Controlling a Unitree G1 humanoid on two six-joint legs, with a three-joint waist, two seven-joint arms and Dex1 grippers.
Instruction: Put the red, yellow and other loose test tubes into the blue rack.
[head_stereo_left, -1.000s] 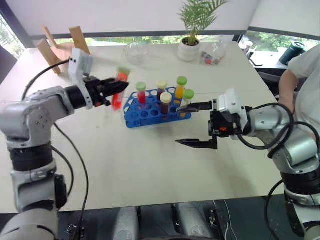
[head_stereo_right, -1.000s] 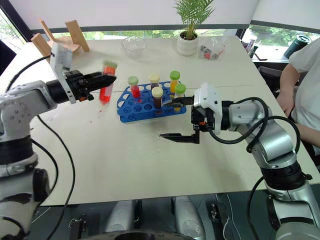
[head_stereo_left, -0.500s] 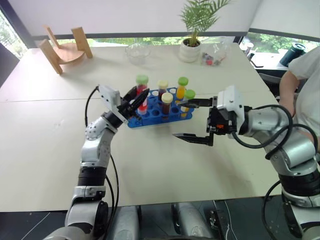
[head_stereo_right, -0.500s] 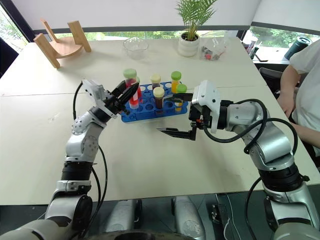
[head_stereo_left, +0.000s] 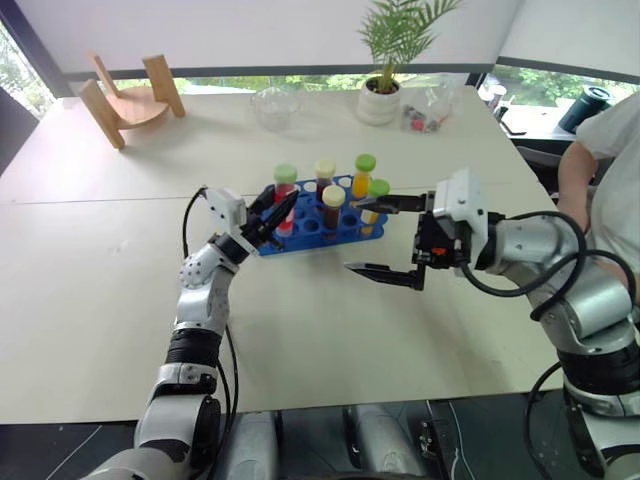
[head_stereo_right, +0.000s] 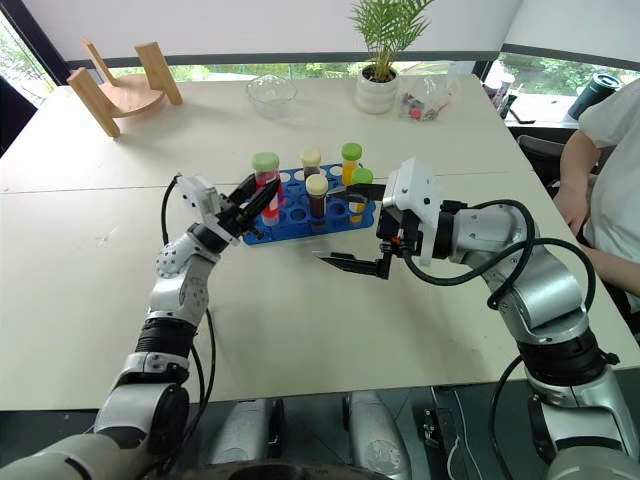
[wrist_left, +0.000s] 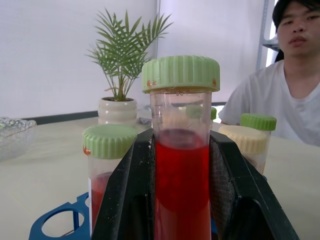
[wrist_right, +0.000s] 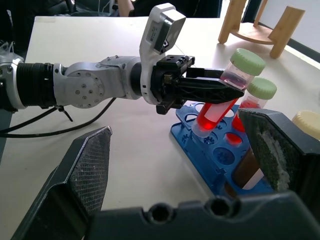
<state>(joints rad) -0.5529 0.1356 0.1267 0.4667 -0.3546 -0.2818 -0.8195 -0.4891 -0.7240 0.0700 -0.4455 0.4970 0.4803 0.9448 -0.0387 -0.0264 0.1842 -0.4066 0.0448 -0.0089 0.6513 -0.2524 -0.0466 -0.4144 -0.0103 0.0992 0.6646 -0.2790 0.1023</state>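
My left gripper needs to release the red test tube in the blue rack's front row (head_stereo_left: 291, 234), next to the dark brown tube.
My left gripper (head_stereo_left: 272, 208) is shut on the red test tube (wrist_left: 181, 175), which has a pale green cap (head_stereo_left: 285, 172). The tube leans over the left end of the blue rack (head_stereo_left: 300, 238), with its lower end at the holes there; whether it is inside one I cannot tell. A second red tube (wrist_right: 260, 97) stands in the rack just behind it. Also upright in the rack are a yellow tube (head_stereo_left: 362, 180) with a green cap and a dark brown tube (head_stereo_left: 331, 207) with a cream cap. My right gripper (head_stereo_left: 385, 240) hangs open at the rack's right end, holding nothing.
A wooden stand (head_stereo_left: 128, 92) is at the table's far left. A glass bowl (head_stereo_left: 272, 102), a potted plant (head_stereo_left: 384, 92) and a clear bag (head_stereo_left: 430, 105) stand at the back. A person (head_stereo_left: 602, 150) sits at the right edge.
My left arm has swung down and to the right, carrying the red tube from left of the rack to the rack's left end. The right gripper has stayed open in place.
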